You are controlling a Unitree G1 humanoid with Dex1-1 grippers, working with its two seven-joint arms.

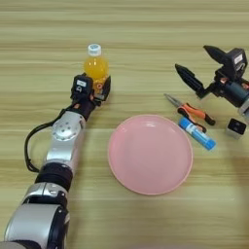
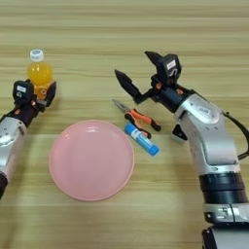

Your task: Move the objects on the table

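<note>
My left gripper is going to release the orange-juice bottle on the bare table just off the pink plate's far edge (image 1: 97,102).
The orange-juice bottle (image 1: 95,64) stands upright on the table (image 1: 146,24) at the back left, white cap up. My left gripper (image 1: 94,88) holds its lower part, one black finger on each side of the label. A round pink plate (image 1: 150,154) lies in the middle. To its right lie the orange-handled pliers (image 1: 190,111) and, beside them, the blue-and-white tube (image 1: 197,133). My right gripper (image 2: 132,62) hovers above and behind the pliers, its two fingers spread wide with nothing between them.
A small black-and-white cube (image 1: 236,128) sits right of the tube, close under my right forearm (image 2: 206,126). A black cable (image 1: 30,146) loops beside my left forearm.
</note>
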